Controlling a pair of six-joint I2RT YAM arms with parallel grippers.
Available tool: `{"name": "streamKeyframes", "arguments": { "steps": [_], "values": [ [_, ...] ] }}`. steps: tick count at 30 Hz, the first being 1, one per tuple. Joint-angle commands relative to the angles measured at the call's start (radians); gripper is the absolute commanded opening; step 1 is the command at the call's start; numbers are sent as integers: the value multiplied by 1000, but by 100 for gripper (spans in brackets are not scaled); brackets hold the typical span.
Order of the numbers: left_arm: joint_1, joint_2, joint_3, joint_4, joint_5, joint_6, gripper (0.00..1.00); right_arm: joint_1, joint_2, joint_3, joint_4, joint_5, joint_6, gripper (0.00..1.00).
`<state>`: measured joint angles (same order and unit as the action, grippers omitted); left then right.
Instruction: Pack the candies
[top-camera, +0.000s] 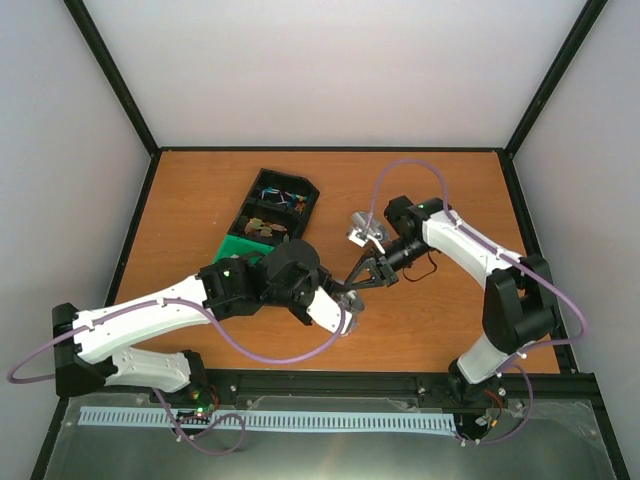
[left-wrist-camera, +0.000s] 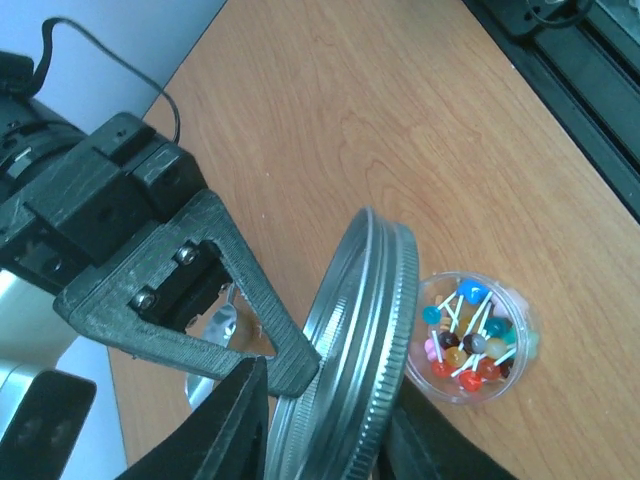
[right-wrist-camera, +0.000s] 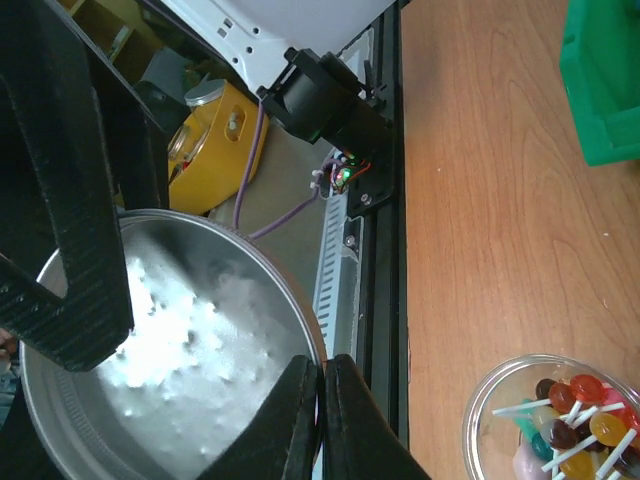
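Note:
The silver lid is held by its rim (right-wrist-camera: 311, 322) in my right gripper and sits between my left gripper's fingers, so next my left gripper should close on the lid before my right gripper lets go.
The candies (left-wrist-camera: 468, 340) are small coloured balls on white sticks, lying in a round clear cup (left-wrist-camera: 520, 375) on the table; they also show in the right wrist view (right-wrist-camera: 575, 420). My left gripper (left-wrist-camera: 330, 432) is closing on a round silver lid (left-wrist-camera: 365, 340), held on edge just left of the cup. My right gripper (right-wrist-camera: 321, 400) is shut on the rim of the same lid (right-wrist-camera: 170, 370); its black finger (left-wrist-camera: 250, 300) shows in the left wrist view. Both grippers meet at the table's middle (top-camera: 350, 290), where the lid and cup are hidden.
A black tray (top-camera: 275, 205) with brown bits and a wire tangle stands at the back left, with a green bin (top-camera: 245, 250) before it. A small silver object (top-camera: 362, 232) lies behind the right gripper. The black front rail (right-wrist-camera: 385, 250) runs close by.

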<state>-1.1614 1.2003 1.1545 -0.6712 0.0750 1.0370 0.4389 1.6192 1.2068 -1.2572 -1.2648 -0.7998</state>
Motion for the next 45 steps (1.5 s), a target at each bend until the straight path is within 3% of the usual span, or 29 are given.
{"name": "streamKeyframes", "arguments": {
  "steps": [1, 6, 11, 16, 21, 25, 32, 42, 45],
  "values": [
    [3, 3, 65, -27, 14, -61, 24, 14, -37, -15, 19, -9, 11, 3],
    [16, 10, 87, -104, 85, -178, 1, 11, -57, -33, 48, -4, 26, 3],
    [111, 33, 130, -164, 227, -372, 1, -85, -146, -79, 252, 36, 215, 34],
    [286, 95, 187, -227, 474, -576, 1, -193, -376, -207, 568, 97, 398, 60],
    [407, 211, 225, -280, 725, -703, 1, -192, -509, -299, 682, 51, 494, 68],
    [481, 284, 234, -266, 911, -778, 3, -169, -516, -307, 638, 86, 467, 68],
    [498, 321, 218, -183, 992, -845, 5, -68, -482, -313, 640, 136, 500, 62],
    [528, 366, 224, -214, 1050, -804, 5, -65, -401, -302, 667, 66, 565, 18],
    [530, 353, 220, -191, 946, -823, 16, -66, -386, -296, 684, 47, 603, 4]
  ]
}}
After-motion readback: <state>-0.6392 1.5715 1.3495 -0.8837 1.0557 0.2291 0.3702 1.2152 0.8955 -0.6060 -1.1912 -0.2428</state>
